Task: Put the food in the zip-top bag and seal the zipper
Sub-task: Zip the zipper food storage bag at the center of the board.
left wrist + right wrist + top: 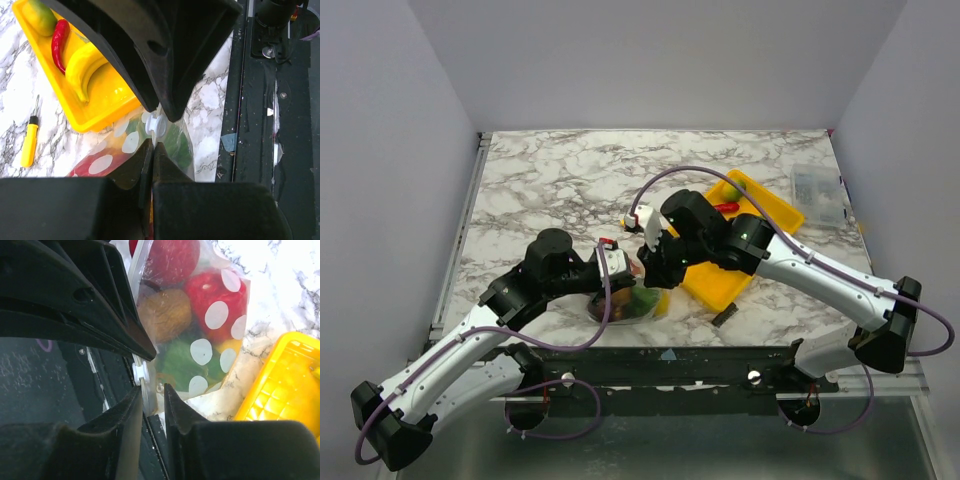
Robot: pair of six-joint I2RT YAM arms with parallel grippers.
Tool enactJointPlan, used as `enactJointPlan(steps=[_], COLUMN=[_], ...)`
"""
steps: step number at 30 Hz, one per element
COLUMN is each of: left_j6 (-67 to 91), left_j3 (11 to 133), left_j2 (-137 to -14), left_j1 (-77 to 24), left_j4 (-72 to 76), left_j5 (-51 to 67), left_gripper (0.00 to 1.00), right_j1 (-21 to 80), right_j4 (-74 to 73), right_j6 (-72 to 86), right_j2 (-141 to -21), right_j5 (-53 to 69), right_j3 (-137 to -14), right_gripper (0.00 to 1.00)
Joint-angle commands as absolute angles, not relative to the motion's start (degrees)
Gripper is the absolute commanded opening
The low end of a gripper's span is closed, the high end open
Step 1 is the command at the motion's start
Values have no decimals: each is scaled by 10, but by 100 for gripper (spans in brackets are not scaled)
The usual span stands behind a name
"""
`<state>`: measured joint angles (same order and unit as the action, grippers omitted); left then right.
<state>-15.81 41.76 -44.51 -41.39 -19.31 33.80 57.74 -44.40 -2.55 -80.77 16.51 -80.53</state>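
Observation:
My left gripper is shut on the bag's edge below the white slider. It should open and grip the slider itself (156,125), then draw it along the zipper.
The zip-top bag (625,303), clear with pale dots, lies at the table's near edge holding red, brown and green food (175,362). Both grippers meet at its mouth edge. My left gripper (154,145) is shut on the bag's edge (172,142) just below a white slider (155,127) on the zipper. My right gripper (152,387) straddles the zipper strip (146,392) with its jaws narrowly apart, right below the slider (139,372); the strip lies against one finger. A banana (82,67), a red pepper (59,42) and a yellow-green fruit (40,15) lie in the yellow tray (107,107).
The yellow tray (720,285) sits right of the bag, under my right arm. A small yellow stick with a dark tip (30,142) lies beside it. A rigid clear box (817,188) stands at the far right. The black table frame (260,125) runs close to the bag.

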Motion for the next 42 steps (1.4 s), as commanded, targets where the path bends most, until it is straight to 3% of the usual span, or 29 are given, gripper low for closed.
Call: enactJointPlan(steps=[1,4,9,13,17,22,26,35,42], left_j6=[-154,-154,-153,-141,-130,-127,-125,-114,-87], left_j3=[420,419,421,417,419,422,424,425,421], left_j2=[-438,-435,-434,-435,-438,-439,-437,-435,-434], left_j1=[-414,-414,-414,-414,-415,-411,-406,-398,-393], left_j4=[-181,-180,-181,-168,-160,-158,-155,-139,-108], left_j5=[338,337,360,387,398,408,407,423,448], left_gripper=[0,0,0,32,46,38,22,3,5], right_j1=[580,580,580,580,580,580,580,581,587], right_j4=[-463,-456,-424,-392,-384,-381,-379,-359,-347], right_j6=[-45,-47,-29,-21,-17,-21,-24,-14,-7], right_j2=[-825,-831,-834,-818,-812,-803,-800,-789,-789], right_j5=[210,214,208,180,203,206,205,185,158], right_j3=[-828,-831,-816,-790,-793,-790,-783,-772,-766], right_gripper=[20,0,0,0,0,0,0,0,0])
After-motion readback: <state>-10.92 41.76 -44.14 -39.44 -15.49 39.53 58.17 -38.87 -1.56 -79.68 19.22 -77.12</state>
